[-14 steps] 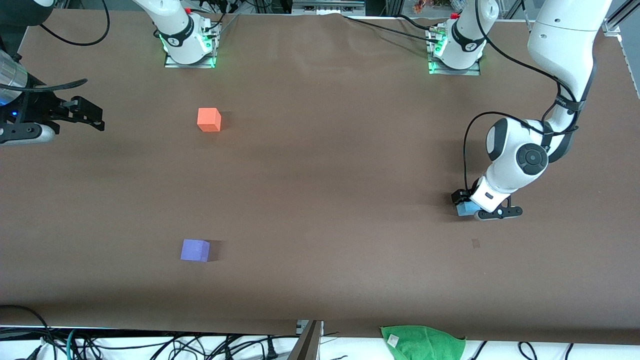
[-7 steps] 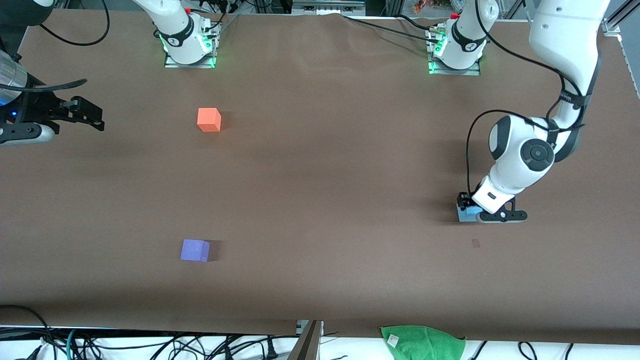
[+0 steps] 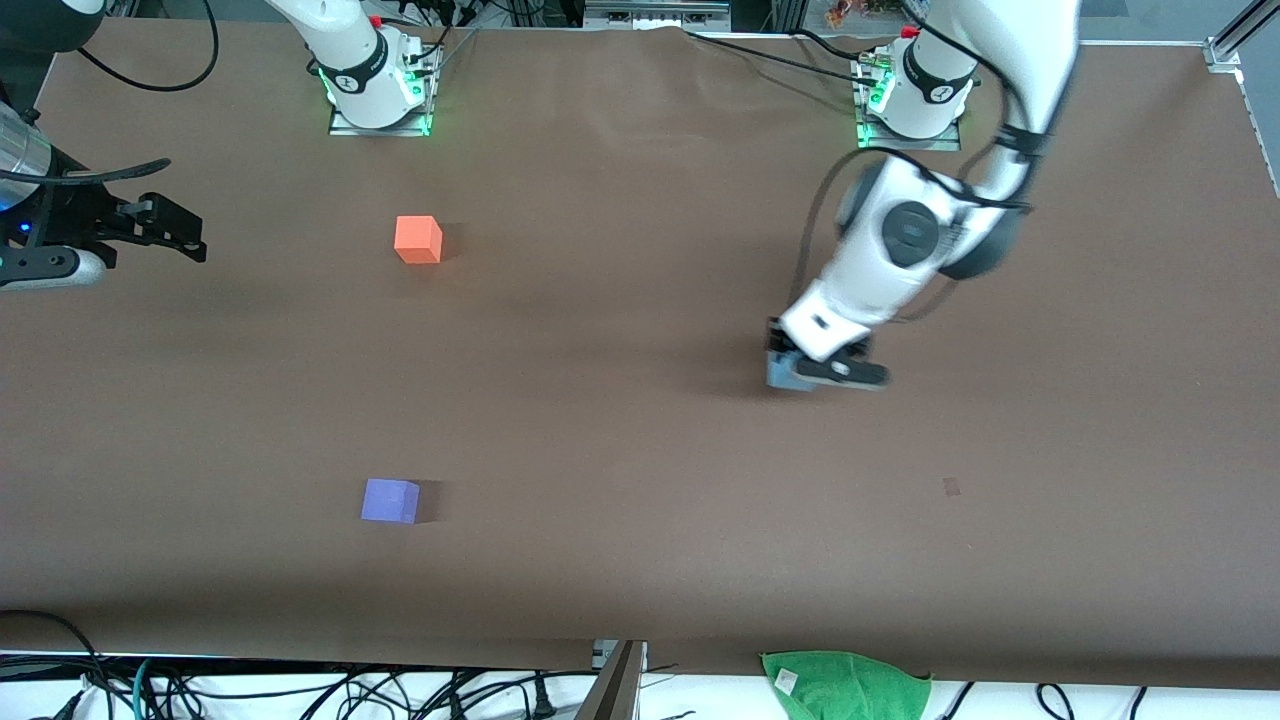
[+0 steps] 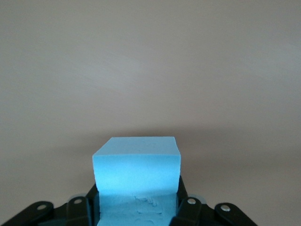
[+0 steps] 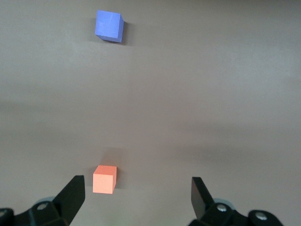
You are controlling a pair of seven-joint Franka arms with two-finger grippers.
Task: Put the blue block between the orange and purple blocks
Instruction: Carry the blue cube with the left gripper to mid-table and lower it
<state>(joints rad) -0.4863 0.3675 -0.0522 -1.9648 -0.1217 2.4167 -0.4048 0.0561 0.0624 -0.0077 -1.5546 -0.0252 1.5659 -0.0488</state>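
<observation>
The sky-blue block, now held above the table to the left of its middle, will be released by my left gripper on the bare table [image 3: 577, 306] between the orange block and the table's middle.
My left gripper [image 3: 795, 372] is shut on the sky-blue block [image 3: 784, 375], held just above the table's middle part; the block fills the space between the jaws in the left wrist view [image 4: 137, 165]. The orange block [image 3: 417, 239] sits toward the right arm's end, and the purple block [image 3: 389, 500] lies nearer to the front camera than it. Both show in the right wrist view, orange block [image 5: 104, 179] and purple block [image 5: 109, 26]. My right gripper [image 3: 185, 232] is open and empty, waiting at the right arm's end of the table.
A green cloth [image 3: 845, 684] lies off the table's near edge. Cables run along that edge and by the arm bases. A small dark mark [image 3: 951, 487] is on the brown table cover.
My left gripper has lifted the blue block off the table and carried it toward the table's middle and the right arm's end. The right arm has not moved.
</observation>
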